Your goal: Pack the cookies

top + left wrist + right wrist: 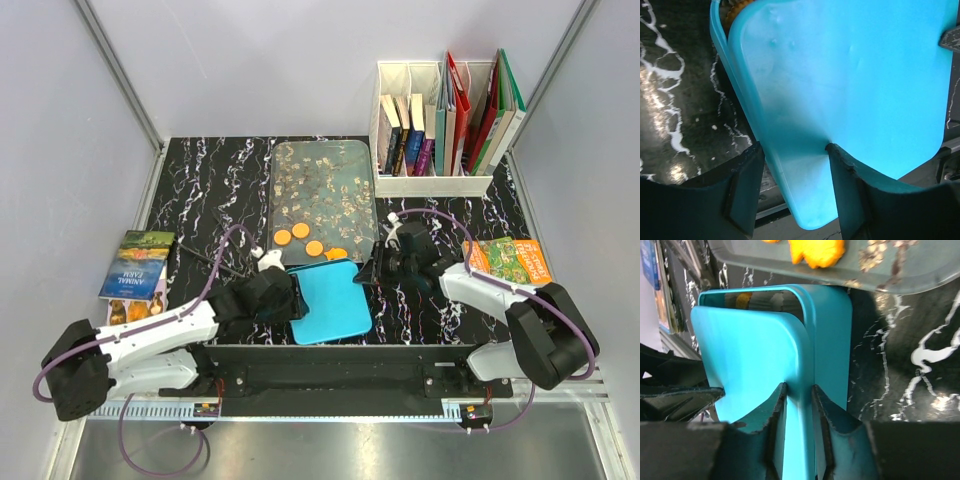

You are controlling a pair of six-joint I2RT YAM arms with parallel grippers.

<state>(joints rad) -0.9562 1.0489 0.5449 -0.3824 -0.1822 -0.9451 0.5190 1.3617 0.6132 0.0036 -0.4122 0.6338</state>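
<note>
The blue lid sits crooked and leaves the far part of the box uncovered, so my left gripper should open, grab the lid's side edge (pixel 780 172) and move it square.
Several orange cookies (pixel 300 231) lie on the near end of a clear patterned tray (pixel 322 170); one lies at the tray's edge (pixel 817 252). A blue box (pixel 331 303) stands in front of the tray with its blue lid (pixel 750 365) lying askew on it. In the uncovered strip I see an orange cookie (pixel 743 301) inside. My left gripper (pixel 294 300) (pixel 792 147) is open astride the box's near left corner: one finger rests on the lid, the other stands off the wall. My right gripper (pixel 362 277) (pixel 797 387) pinches the lid's edge and the box wall.
A white rack of books (pixel 440 120) stands at the back right. Two booklets (pixel 138 265) lie at the left edge, another (pixel 510 260) at the right beside the right arm. Metal tongs lie on the marbled table near the left arm.
</note>
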